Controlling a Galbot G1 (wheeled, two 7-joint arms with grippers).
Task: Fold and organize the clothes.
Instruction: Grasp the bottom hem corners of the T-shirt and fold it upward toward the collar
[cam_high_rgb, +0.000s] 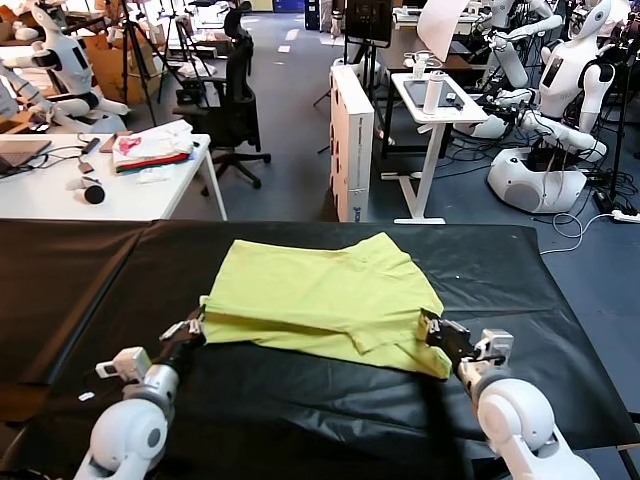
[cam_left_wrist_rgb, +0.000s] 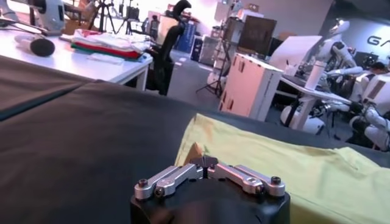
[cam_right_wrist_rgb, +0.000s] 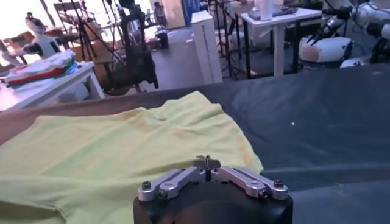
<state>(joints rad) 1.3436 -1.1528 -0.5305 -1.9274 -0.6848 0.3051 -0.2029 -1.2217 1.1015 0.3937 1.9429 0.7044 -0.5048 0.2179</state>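
Note:
The T-shirt is lying near the table's far edge, so next my left gripper lets go of the T-shirt's upper layer and pinches the T-shirt's near corner (cam_high_rgb: 211, 338) to pull the T-shirt closer.
The clothes are one lime-yellow T-shirt (cam_high_rgb: 320, 285), lying partly folded on the black table (cam_high_rgb: 90, 270), with a doubled layer along its near edge. My left gripper (cam_high_rgb: 200, 322) is at the shirt's near left corner. In the left wrist view its jaws (cam_left_wrist_rgb: 207, 161) are shut, and the fabric (cam_left_wrist_rgb: 292, 164) rises to a small peak at the tips. My right gripper (cam_high_rgb: 428, 325) is at the near right corner. Its jaws (cam_right_wrist_rgb: 207, 161) are also shut, pinching the edge of the shirt (cam_right_wrist_rgb: 122, 152).
Beyond the black table on the left, a white desk (cam_high_rgb: 60, 195) carries a white, pink and red fabric pile (cam_high_rgb: 150, 150). Behind the table stand an office chair (cam_high_rgb: 235, 90), a white cabinet (cam_high_rgb: 352, 140), a small white stand (cam_high_rgb: 430, 110) and other robots (cam_high_rgb: 560, 90).

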